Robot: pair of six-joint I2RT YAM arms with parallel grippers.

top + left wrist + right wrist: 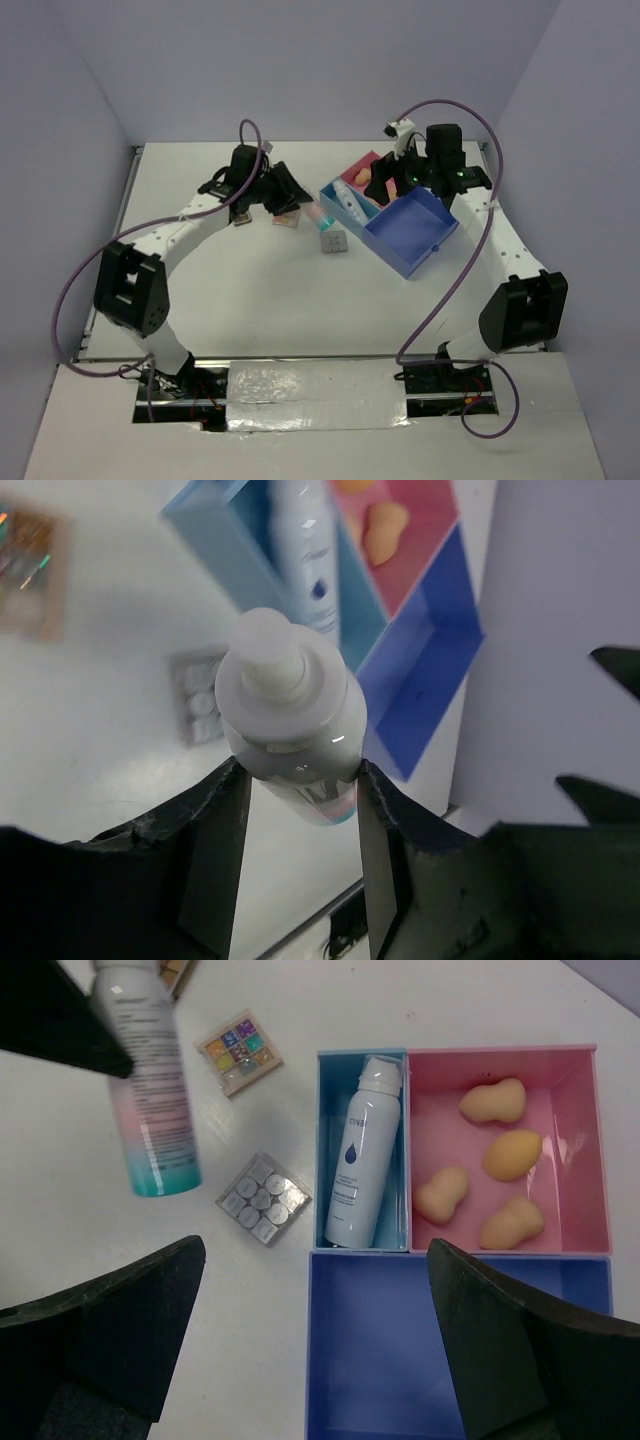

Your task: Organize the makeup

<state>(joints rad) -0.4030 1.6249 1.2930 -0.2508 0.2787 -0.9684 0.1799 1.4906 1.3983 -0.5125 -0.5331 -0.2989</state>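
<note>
The robot's right gripper will close on the opposite sides [334,242] [264,1199] of the grey palette, which lies on the table near the tray's light-blue compartment.
My left gripper [300,780] is shut on the pinkish tube [292,720], which has a white cap and a teal end. It holds the tube above the table, left of the tray; the right wrist view shows the tube [150,1090] too. The white bottle [362,1160] lies in the tray's light-blue compartment. Several tan sponges [495,1160] lie in the pink compartment. The grey palette [262,1198] and the multicoloured palette [238,1051] lie on the table left of the tray. My right gripper [315,1290] is open and empty above the dark-blue compartment [400,1360].
The pink-and-blue tray [430,250] sits right of centre, turned at an angle. A brown palette [241,217] lies under the left arm. The table's back edge [300,143] meets the wall. Cables loop over both arms.
</note>
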